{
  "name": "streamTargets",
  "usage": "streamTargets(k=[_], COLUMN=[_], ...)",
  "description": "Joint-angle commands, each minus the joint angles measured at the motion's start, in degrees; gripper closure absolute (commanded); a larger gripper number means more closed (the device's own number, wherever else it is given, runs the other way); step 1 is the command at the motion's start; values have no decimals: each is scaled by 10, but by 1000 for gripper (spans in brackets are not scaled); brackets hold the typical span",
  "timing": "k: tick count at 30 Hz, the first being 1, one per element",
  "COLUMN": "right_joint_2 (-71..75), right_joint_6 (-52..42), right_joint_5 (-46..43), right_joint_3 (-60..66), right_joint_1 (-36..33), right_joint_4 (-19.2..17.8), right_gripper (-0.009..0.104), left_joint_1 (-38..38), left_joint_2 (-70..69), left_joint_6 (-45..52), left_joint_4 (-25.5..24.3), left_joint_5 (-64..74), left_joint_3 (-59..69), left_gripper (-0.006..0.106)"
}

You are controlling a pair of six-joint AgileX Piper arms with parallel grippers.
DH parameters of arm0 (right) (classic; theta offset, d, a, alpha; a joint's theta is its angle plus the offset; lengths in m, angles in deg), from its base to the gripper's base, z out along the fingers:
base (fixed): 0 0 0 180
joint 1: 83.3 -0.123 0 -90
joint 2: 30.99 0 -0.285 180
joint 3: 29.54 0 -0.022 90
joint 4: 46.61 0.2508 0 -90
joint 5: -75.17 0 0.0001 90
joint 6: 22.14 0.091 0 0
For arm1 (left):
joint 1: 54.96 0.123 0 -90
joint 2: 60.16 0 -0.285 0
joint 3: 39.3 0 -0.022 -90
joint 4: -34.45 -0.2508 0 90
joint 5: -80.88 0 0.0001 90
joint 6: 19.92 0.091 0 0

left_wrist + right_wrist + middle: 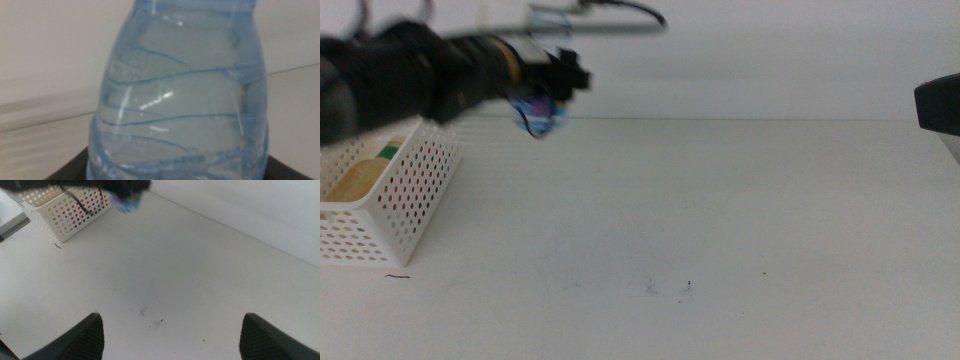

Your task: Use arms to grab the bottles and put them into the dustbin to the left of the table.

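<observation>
Next, I let go of the clear water bottle with my left gripper on top of the yellow bottle in the white dustbin [385, 152].
My left arm reaches in from the left, high over the table, and its gripper [552, 88] is shut on the clear water bottle [540, 112], which hangs just right of the basket [395, 190]. The left wrist view is filled by that bottle [180, 95], its ribbed blue-tinted body standing between my jaws. The white perforated basket sits at the table's left edge and holds a yellow bottle [362, 178] with a green label. My right gripper [172, 335] waits open at the right side, over bare table [190, 270]. The right wrist view also shows the basket [65, 210] and the held bottle [126, 201].
A few dark specks [670, 288] mark the white tabletop near the front. A short dark line [397, 276] lies in front of the basket. A pale wall rises behind the table's far edge.
</observation>
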Motion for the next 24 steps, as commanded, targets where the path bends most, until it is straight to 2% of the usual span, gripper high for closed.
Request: streamTargets(k=[1,3,5,7,10,14,19,24], right_joint_2=[2,2,2,2,2,2,2,2], right_joint_6=[-1,-1,-1,-1,-1,-1,-1,-1], right_joint_5=[-5,-5,-5,-5,-5,-5,-5,-5], right_joint_3=[-4,-4,-4,-4,-4,-4,-4,-4], right_joint_1=[-1,-1,-1,-1,-1,-1,-1,-1], right_joint_4=[-2,-2,-2,-2,-2,-2,-2,-2], right_gripper=[14,14,14,14,14,14,14,14], left_joint_1=[25,61,104,148,198,255,328,384], left_joint_2=[-17,-12,-3,10,35,61,88,126], left_joint_6=[121,294,397,423,432,447,445,468], left_joint_4=[117,255,359,405,404,394,374,393], left_joint_5=[96,168,245,325,431,505,546,583], left_joint_3=[-62,-123,-183,-251,-331,-388,-396,-396], left_gripper=[95,95,95,95,95,95,95,95])
